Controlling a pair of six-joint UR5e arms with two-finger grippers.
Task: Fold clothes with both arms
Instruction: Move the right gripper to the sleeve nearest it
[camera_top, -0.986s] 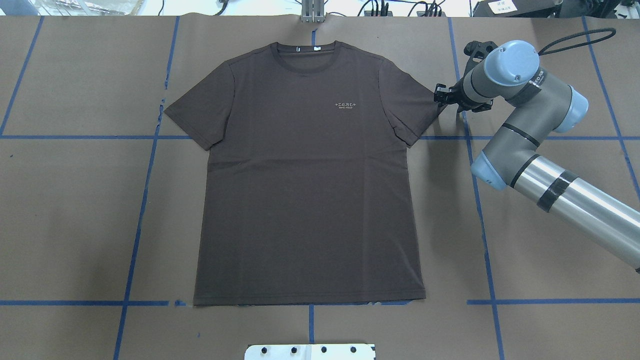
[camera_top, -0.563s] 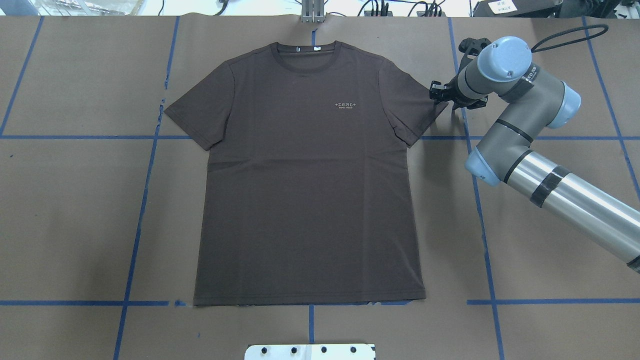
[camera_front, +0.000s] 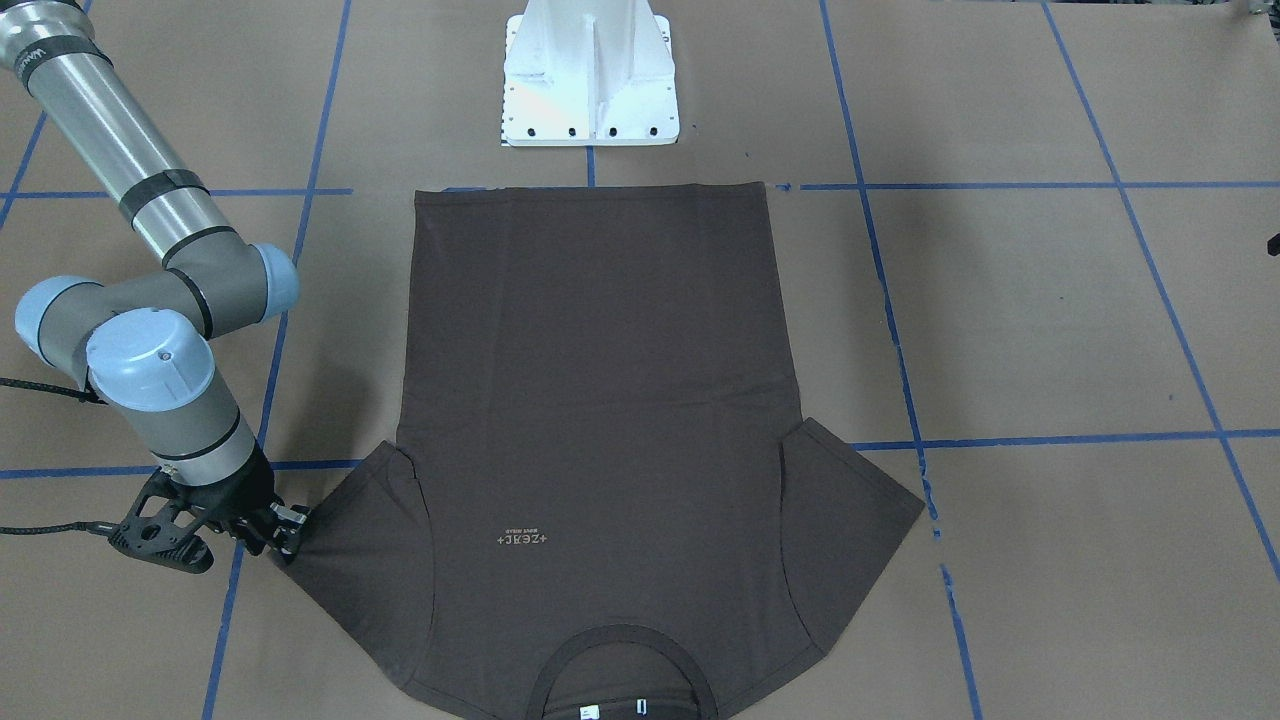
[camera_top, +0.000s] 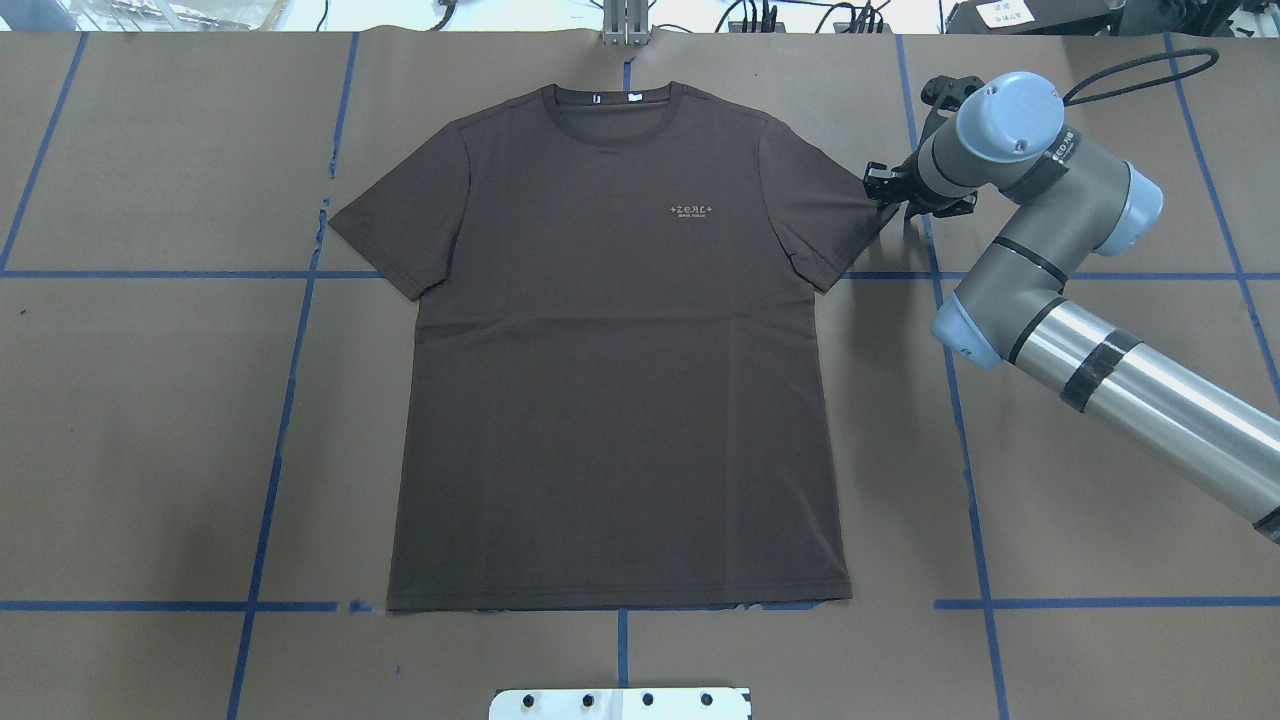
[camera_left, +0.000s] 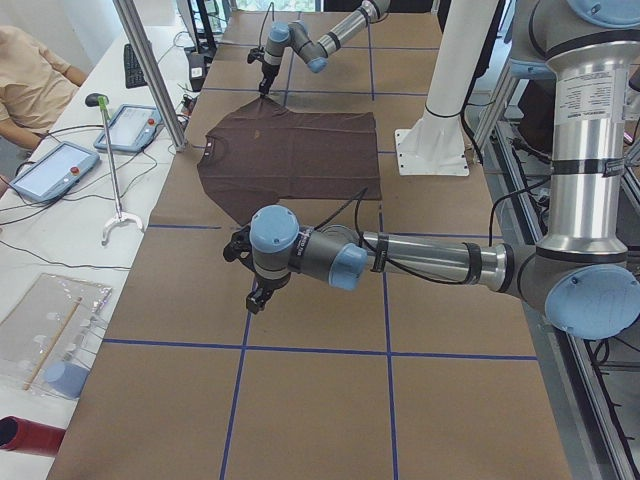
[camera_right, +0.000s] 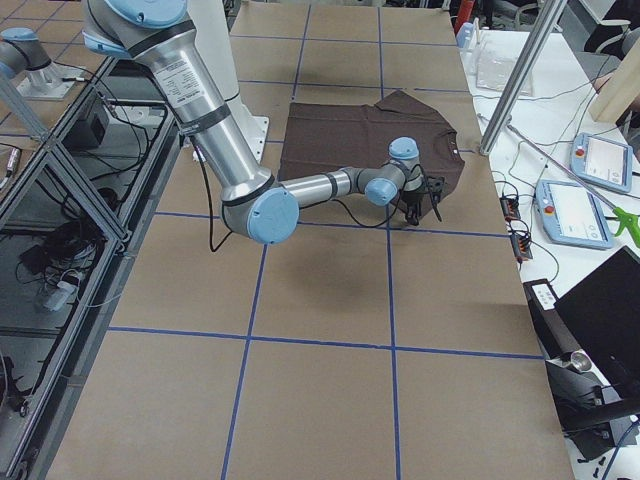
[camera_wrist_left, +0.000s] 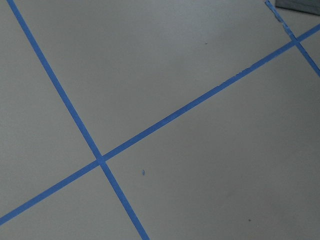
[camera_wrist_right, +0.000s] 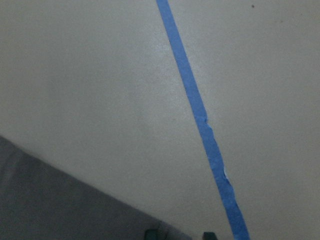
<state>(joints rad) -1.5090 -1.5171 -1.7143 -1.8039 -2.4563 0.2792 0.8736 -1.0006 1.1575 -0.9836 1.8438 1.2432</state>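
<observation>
My right gripper is going to the dark brown T-shirt's body (camera_front: 470, 560). It will let go of the sleeve's corner, now between its open fingertips, there, just beside the small white lettering.
The dark brown T-shirt (camera_top: 610, 380) lies flat and face up on the brown paper, collar at the far edge, both sleeves spread. My right gripper (camera_top: 878, 187) sits low on the table at the outer hem of the shirt's right-hand sleeve (camera_top: 835, 215). In the front-facing view the right gripper (camera_front: 287, 530) touches that sleeve's edge. The right wrist view shows two fingertips (camera_wrist_right: 150, 234) apart, with the sleeve's corner (camera_wrist_right: 75, 205) reaching in between them; the gripper is closing. My left gripper (camera_left: 255, 298) shows only in the exterior left view, hovering over bare paper short of the shirt; I cannot tell its state.
Blue tape lines (camera_top: 290, 330) grid the paper. The white bolted pedestal base (camera_front: 590, 80) stands at the shirt's hem side. A side bench carries tablets (camera_left: 125, 125) and cables, with a seated person (camera_left: 30, 80) and a metal post (camera_left: 150, 70) beside it.
The right arm swung slightly away from the robot and brought its gripper in against the sleeve's hem. The shirt has not moved.
</observation>
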